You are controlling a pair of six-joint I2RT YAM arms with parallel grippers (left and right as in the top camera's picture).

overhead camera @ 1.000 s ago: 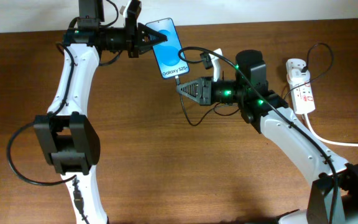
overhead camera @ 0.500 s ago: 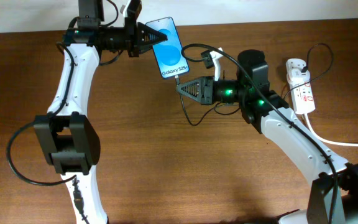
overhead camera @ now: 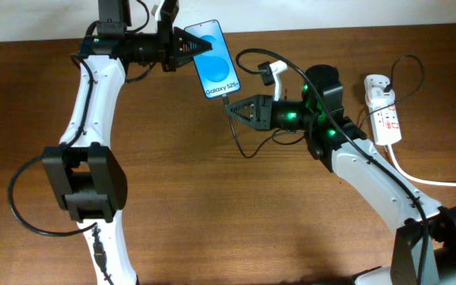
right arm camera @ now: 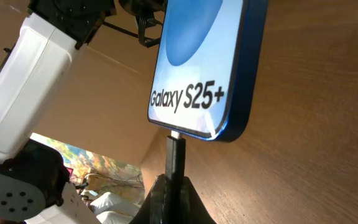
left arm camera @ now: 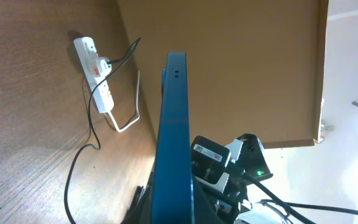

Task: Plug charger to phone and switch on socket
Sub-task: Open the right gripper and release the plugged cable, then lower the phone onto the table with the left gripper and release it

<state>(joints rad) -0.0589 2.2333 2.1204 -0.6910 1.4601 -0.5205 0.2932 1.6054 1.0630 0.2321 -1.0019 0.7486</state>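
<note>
My left gripper sets the phone flat on the bare wooden table (overhead camera: pixel 212 133) next, close beside the black charger cable's loop. The phone is still held off the table.
The phone (overhead camera: pixel 217 61), blue screen with "Galaxy S25+" text, is held off the table at the back centre by my left gripper (overhead camera: pixel 198 46), shut on its upper end. In the left wrist view the phone (left arm camera: pixel 171 143) shows edge-on. My right gripper (overhead camera: pixel 233 109) is shut on the charger plug (right arm camera: pixel 175 155), whose tip touches the phone's (right arm camera: pixel 204 68) bottom edge. The black charger cable (overhead camera: pixel 248 146) loops back to a white adapter in the socket (overhead camera: pixel 383 108) at the right, also seen in the left wrist view (left arm camera: pixel 97 74).
The socket's thick white cord (overhead camera: pixel 434 180) runs off to the right edge. The brown wooden table (overhead camera: pixel 212 214) fills the view. The left arm's base (overhead camera: pixel 85 186) stands at the front left.
My right gripper has stayed nearly in place with the plug, tilting slightly at the phone's bottom edge. The left gripper and phone have stayed put.
</note>
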